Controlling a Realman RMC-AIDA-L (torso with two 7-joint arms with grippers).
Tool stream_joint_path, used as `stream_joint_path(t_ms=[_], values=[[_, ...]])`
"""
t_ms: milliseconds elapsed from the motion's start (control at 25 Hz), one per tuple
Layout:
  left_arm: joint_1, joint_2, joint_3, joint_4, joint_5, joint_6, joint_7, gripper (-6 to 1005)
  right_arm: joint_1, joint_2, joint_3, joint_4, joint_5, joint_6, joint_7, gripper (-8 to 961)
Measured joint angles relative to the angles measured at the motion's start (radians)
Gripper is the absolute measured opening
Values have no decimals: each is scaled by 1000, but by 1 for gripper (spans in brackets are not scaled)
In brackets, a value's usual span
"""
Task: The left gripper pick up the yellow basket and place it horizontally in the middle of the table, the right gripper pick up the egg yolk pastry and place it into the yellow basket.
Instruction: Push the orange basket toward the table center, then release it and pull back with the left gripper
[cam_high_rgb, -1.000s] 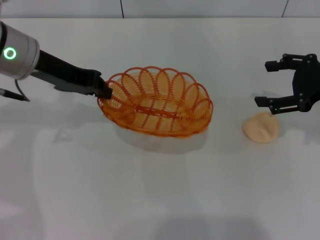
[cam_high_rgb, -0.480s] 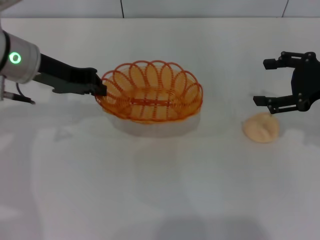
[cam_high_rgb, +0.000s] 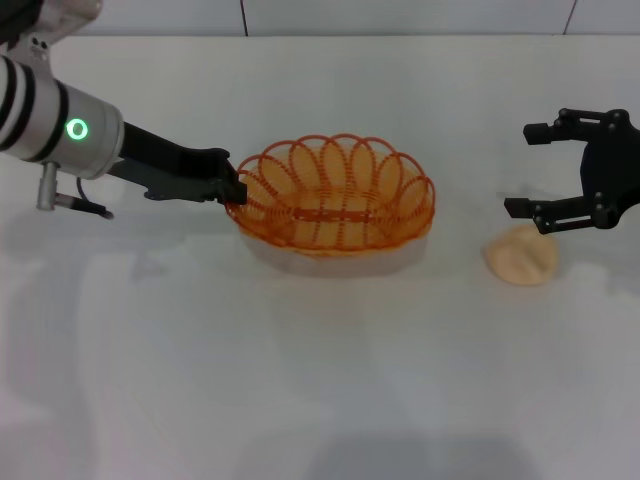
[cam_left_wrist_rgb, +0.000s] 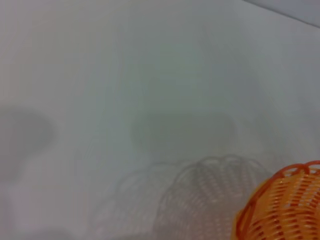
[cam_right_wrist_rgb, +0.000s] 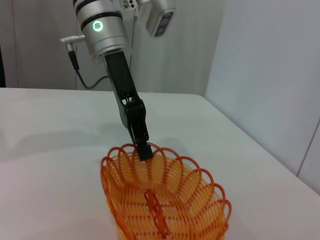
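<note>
My left gripper needs to let go of the yellow basket on the white table (cam_high_rgb: 372, 248) next to the egg yolk pastry.
The yellow basket (cam_high_rgb: 335, 213), an oval orange wire basket, hangs level just above the table (cam_high_rgb: 300, 380) near its middle, long side across, with its shadow beneath it. My left gripper (cam_high_rgb: 232, 190) is shut on the rim at the basket's left end. The right wrist view shows that grip (cam_right_wrist_rgb: 143, 149) on the basket (cam_right_wrist_rgb: 160, 200). Part of the basket (cam_left_wrist_rgb: 282, 210) shows in the left wrist view. The egg yolk pastry (cam_high_rgb: 521, 256) lies on the table at the right. My right gripper (cam_high_rgb: 522, 168) is open and empty, just behind and above the pastry.
The table's back edge meets a wall (cam_high_rgb: 400, 15) behind the basket. White table surface lies between the basket and the pastry and along the front.
My left arm has lowered the basket a little and carried it slightly right. The basket has turned from tilted to level. My right gripper has hardly moved.
</note>
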Motion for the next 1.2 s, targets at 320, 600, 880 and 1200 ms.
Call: stream_joint_path(t_ms=[320,600,880,1200], values=[[-38,-1,59,-69,-1,-68,3,71,-7,1,-2,2,1,-5,-1,840],[-54,-2,73,-100,-5,-106,2,76,-15,2,-3,2,7,-9,-2,838],[-58,-2,76,-119,-33,-112,4,81,-20,2,-2,3,11,-10,0,837],[-47,-4,94,-123,-83,-107,-2,87,-20,2,-2,12,11,-10,-1,835]])
